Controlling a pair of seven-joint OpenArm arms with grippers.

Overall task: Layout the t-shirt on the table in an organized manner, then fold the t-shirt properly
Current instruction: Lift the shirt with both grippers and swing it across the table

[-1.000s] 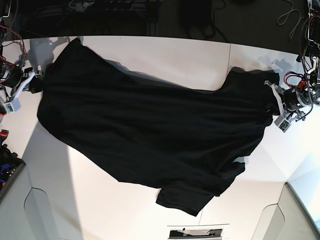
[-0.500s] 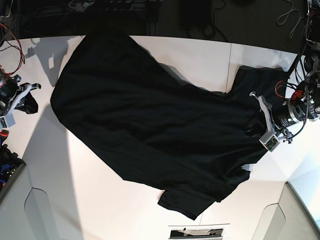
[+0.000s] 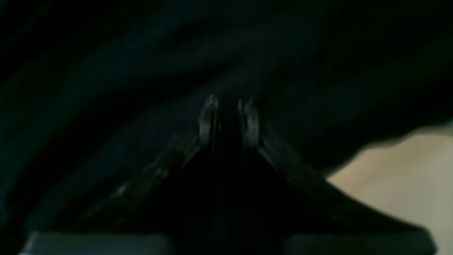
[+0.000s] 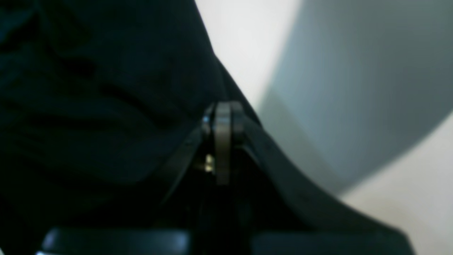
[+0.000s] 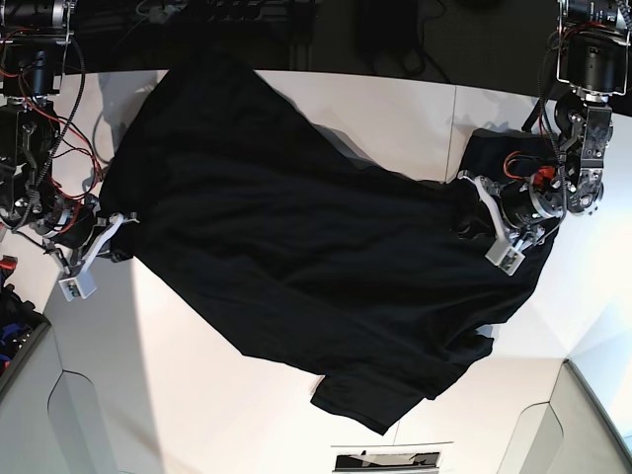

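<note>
My right gripper needs to let go of the slanted black t-shirt's edge, which it holds far from the front sleeve, and take the t-shirt's corner nearer that sleeve (image 5: 242, 348).
The black t-shirt (image 5: 296, 247) lies spread and slanted across the white table (image 5: 197, 395), one sleeve hanging toward the front edge. Its print, patch and tag are hidden. My left gripper (image 5: 472, 212) is over the shirt's right part, in from the edge. In the left wrist view its fingertips (image 3: 208, 120) stand close together with dark cloth (image 3: 106, 71) between them (image 3: 229, 118). My right gripper (image 5: 117, 229) is at the shirt's left edge. In the right wrist view it (image 4: 223, 122) is pressed shut on the cloth edge (image 4: 88, 88) above the white table (image 4: 247, 35).
A thin dark seam (image 5: 452, 128) runs across the table at the right. Beyond the far edge is dark floor with cables (image 5: 247, 20). Grey panels stand at the lower left (image 5: 39, 405) and lower right (image 5: 592, 425) corners. A bin with blue items (image 5: 12, 331) is at the left.
Both grippers moved inward over the table, the right-side one toward the shirt's middle and the left-side one nearer and inward. The shirt's far edge shifted toward the table's back edge.
</note>
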